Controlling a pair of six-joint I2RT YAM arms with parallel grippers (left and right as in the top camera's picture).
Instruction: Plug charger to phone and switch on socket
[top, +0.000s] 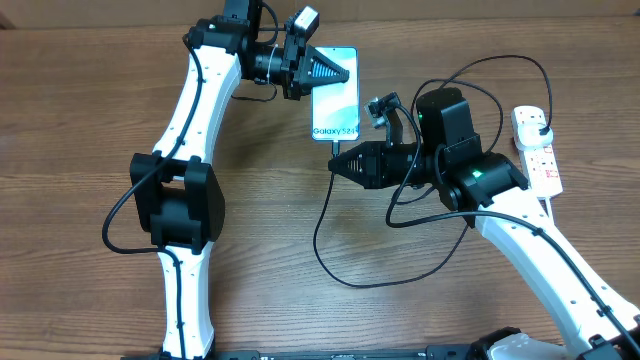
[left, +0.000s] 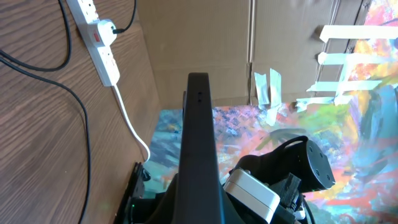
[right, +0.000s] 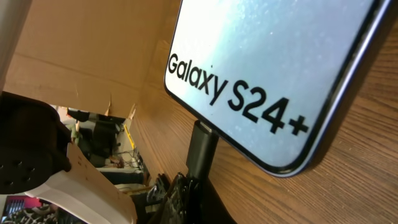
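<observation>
Next, I set the phone down with my left gripper on the bare table (top: 304, 175), with the black charger cable still plugged into its bottom edge.
The phone (top: 338, 100) is held up above the table's centre back, cyan screen up, with "Galaxy S24+" near its near end, and it also shows in the right wrist view (right: 280, 56). My left gripper (top: 345, 70) is shut on the phone's far end; in the left wrist view the phone shows edge-on as a dark upright slab. My right gripper (top: 337, 160) is shut on the charger's connector tip (right: 202, 146), which meets the phone's near edge. The black cable (top: 322, 240) loops to its plug (top: 540, 125), seated in the socket strip (top: 540, 160).
The socket strip (left: 102, 53) lies at the right edge of the table with a red switch mark (left: 97, 38) beside the plug (left: 107, 28), and its thick white cord (left: 127, 118) runs off the table. Cable loops lie between the two arms.
</observation>
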